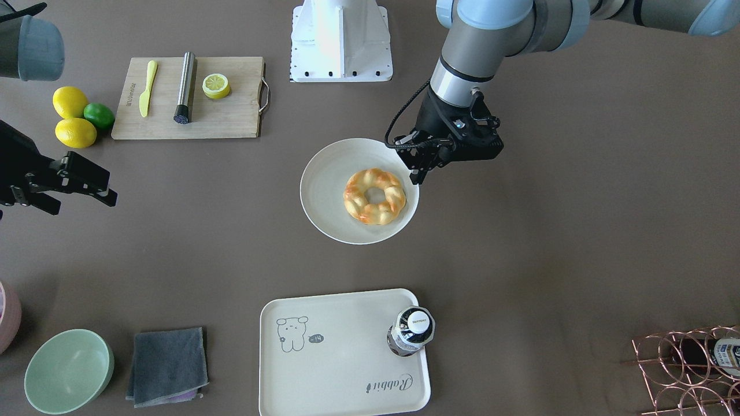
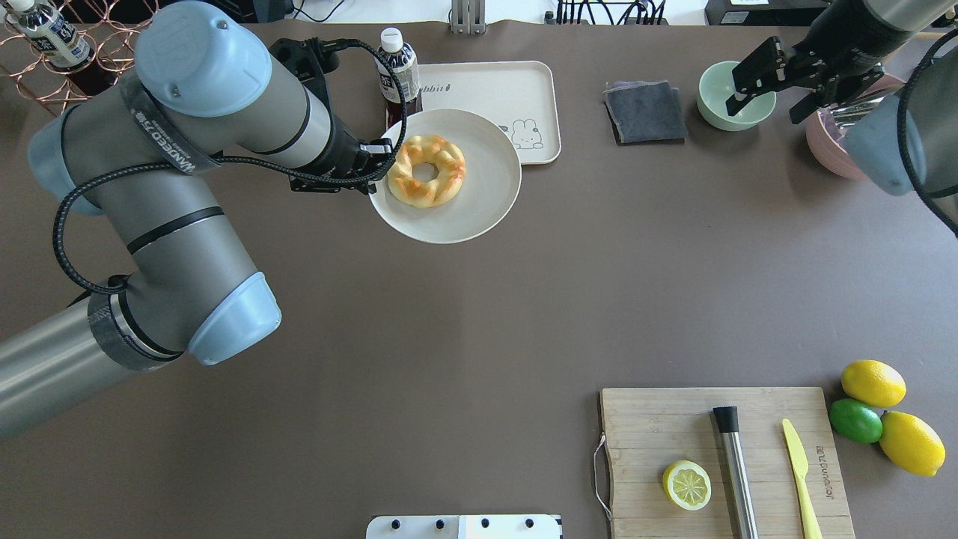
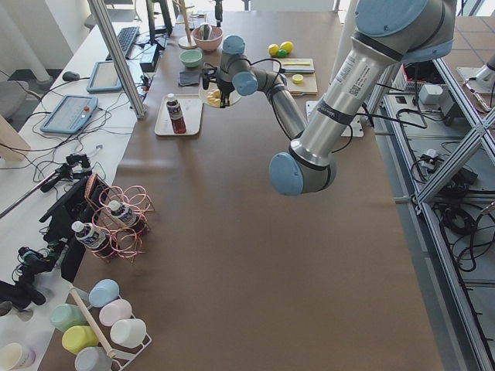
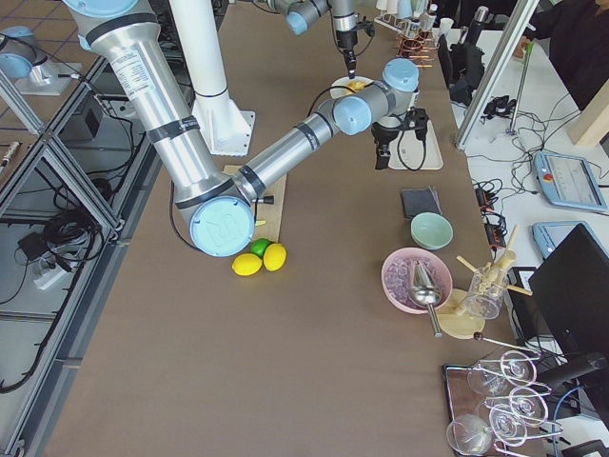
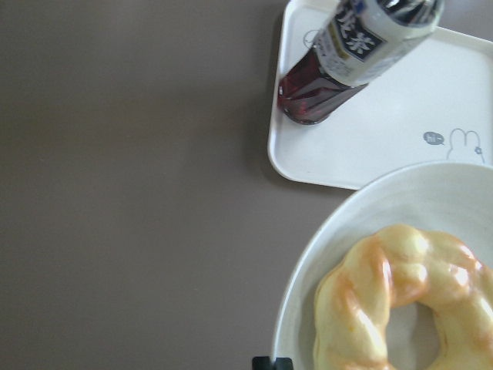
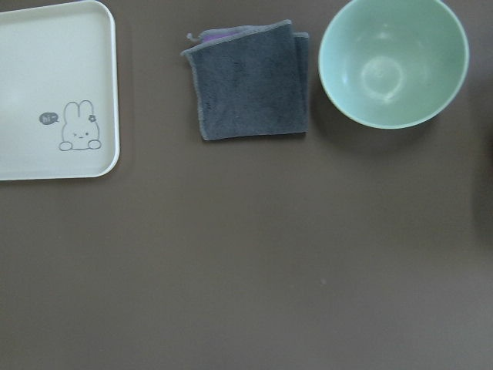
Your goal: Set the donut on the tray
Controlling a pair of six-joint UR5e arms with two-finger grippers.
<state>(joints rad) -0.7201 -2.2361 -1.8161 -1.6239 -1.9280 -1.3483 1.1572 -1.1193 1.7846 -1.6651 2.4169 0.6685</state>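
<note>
I will next bring my right gripper in to close on the rim of the white plate [image 1: 302, 184], across the donut from my left gripper.
The donut [image 1: 358, 193], a golden twisted ring, lies on a round white plate [image 1: 324, 185] above mid-table. It also shows in the overhead view [image 2: 408, 180] and the left wrist view [image 5: 362, 308]. The cream bunny tray [image 1: 341, 358] lies beyond the plate, apart from it, with a dark drink bottle [image 1: 411, 329] standing on its corner. My left gripper [image 1: 417, 173] holds the plate up by its rim beside the donut, its fingertips closed on it. My right gripper [image 1: 110, 189] is open and empty, far off near the green bowl [image 2: 733, 97].
A grey cloth [image 1: 167, 367] lies between the tray and the bowl. A wooden cutting board [image 1: 231, 121] holds a lemon half, a yellow knife and a metal rod, with lemons and a lime [image 1: 99, 115] beside it. A copper wire rack [image 1: 688, 370] stands at one corner.
</note>
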